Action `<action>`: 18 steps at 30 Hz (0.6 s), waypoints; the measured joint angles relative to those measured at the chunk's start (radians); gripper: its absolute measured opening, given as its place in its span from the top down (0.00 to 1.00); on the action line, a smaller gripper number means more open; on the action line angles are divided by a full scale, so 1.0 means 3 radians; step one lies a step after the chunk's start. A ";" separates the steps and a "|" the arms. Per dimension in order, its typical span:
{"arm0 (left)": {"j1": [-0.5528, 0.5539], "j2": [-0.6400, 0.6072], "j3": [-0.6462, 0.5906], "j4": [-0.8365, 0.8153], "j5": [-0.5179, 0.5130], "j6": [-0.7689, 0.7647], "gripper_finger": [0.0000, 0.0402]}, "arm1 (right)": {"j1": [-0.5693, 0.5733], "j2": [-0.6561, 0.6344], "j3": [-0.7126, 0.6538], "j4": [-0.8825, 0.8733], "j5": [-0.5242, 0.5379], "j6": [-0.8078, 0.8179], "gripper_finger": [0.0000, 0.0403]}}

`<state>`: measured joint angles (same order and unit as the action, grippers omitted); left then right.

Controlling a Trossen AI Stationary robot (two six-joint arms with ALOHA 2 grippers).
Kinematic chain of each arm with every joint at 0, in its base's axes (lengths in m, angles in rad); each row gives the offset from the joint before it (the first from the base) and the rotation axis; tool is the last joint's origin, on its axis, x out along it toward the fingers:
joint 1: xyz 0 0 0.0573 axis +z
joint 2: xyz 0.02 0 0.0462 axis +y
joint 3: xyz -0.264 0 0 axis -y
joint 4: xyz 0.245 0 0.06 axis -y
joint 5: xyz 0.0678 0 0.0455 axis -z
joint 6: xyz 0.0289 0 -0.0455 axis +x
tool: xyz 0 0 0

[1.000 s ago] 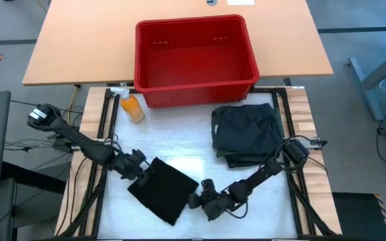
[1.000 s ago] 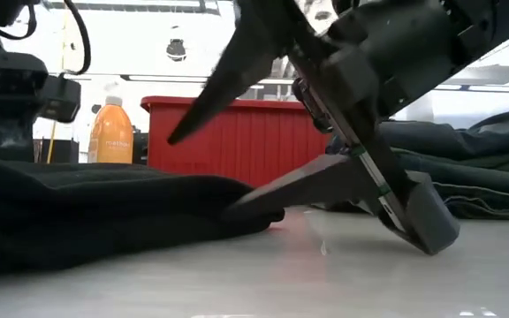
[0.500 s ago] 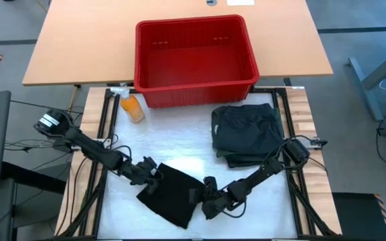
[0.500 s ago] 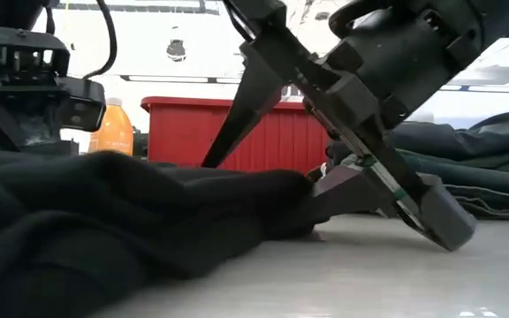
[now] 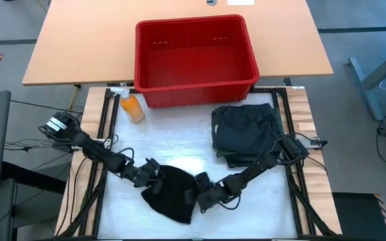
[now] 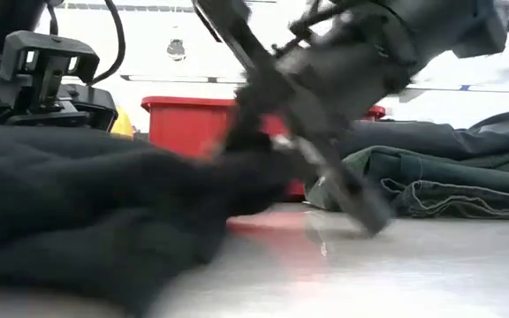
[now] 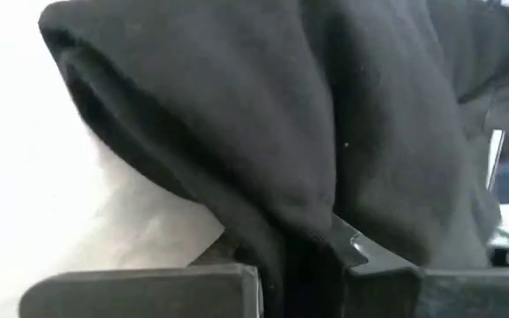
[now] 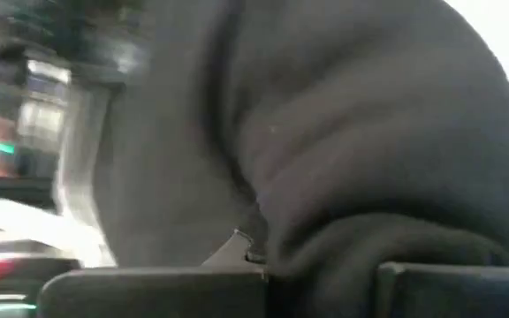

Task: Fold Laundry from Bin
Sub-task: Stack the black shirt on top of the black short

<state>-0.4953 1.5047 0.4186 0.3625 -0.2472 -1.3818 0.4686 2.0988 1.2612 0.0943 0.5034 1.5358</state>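
I will use my right gripper to set the black cloth down on top of the folded dark green pile (image 5: 250,127).
A black cloth (image 5: 173,195) lies bunched near the table's front edge, between my two grippers. My left gripper (image 5: 154,177) is at its left side and shut on it. My right gripper (image 5: 197,195) is at its right side, also shut on it. In the low view the black cloth (image 6: 87,221) fills the left half. The red bin (image 5: 194,59) stands beyond the mat on the wooden table, with no laundry showing inside. A folded dark green pile (image 5: 246,134) rests flat at the right. My left gripper pinches a thick fold of the black cloth's left edge (image 7: 300,254) between its two fingers (image 7: 148,290). It comes slanting down from the table's left. The cloth bulges up beyond the fingers, and the rest lies on the mat. My right gripper pinches a bunched fold of the cloth's right edge (image 8: 325,256) between its two fingers (image 8: 449,287). It comes slanting down from the table's right. The cloth humps up in front of the fingers, and its lower part rests on the mat.
An orange spray bottle (image 5: 132,107) stands at the mat's far left corner, beside the bin. The white mat (image 5: 179,144) has bare room between the cloth and the bin. Black frame rails (image 5: 102,144) run along both sides of the mat.
Both grippers have moved inward toward each other and shut on the black cloth's left and right edges. The cloth, which lay flat as a tilted square, is now pushed together into a narrower, humped heap between them.
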 joint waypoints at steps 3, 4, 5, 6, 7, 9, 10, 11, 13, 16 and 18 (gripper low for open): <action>0.0010 -0.0201 -0.0012 0.0207 -0.0254 0.0111 0.93 | -0.0026 -0.0402 -0.0012 -0.0447 0.0022 -0.0224 0.90; 0.0014 -0.0261 0.0025 0.0331 -0.0356 0.0157 0.93 | -0.0028 -0.0581 0.0002 -0.0600 0.0034 -0.0292 0.90; 0.0014 -0.0318 0.0064 0.0422 -0.0422 0.0202 0.93 | -0.0027 -0.0753 0.0010 -0.0744 0.0045 -0.0350 0.90; 0.0018 -0.0369 0.0118 0.0439 -0.0483 0.0257 0.93 | -0.0023 -0.0912 0.0015 -0.0894 0.0064 -0.0397 0.90; 0.0039 -0.0386 0.0191 0.0438 -0.0534 0.0322 0.93 | -0.0013 -0.1052 0.0016 -0.1056 0.0072 -0.0436 0.90; 0.0099 -0.0381 0.0362 0.0434 -0.0540 0.0454 0.93 | 0.0020 -0.1309 0.0005 -0.1390 0.0068 -0.0517 0.90; 0.0138 -0.0373 0.0462 0.0423 -0.0541 0.0536 0.93 | 0.0034 -0.1440 0.0003 -0.1511 0.0065 -0.0527 0.90; 0.0194 -0.0352 0.0581 0.0426 -0.0542 0.0630 0.93 | 0.0041 -0.1588 0.0003 -0.1649 0.0065 -0.0532 0.90; 0.0330 -0.0305 0.0830 0.0458 -0.0540 0.0834 0.93 | 0.0045 -0.1879 0.0013 -0.1970 0.0067 -0.0533 0.90; 0.0616 -0.0185 0.1246 0.0388 -0.0461 0.1148 0.93 | 0.0047 -0.2252 0.0015 -0.2615 0.0098 -0.0460 0.90; 0.0810 -0.0065 0.1516 0.0256 -0.0331 0.1250 0.93 | 0.0043 -0.2477 0.0012 -0.3035 0.0110 -0.0383 0.90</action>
<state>-0.2522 1.4851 0.8734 0.4393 -0.3465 -1.0067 0.4816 1.3559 1.2648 -0.8161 0.5366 1.4210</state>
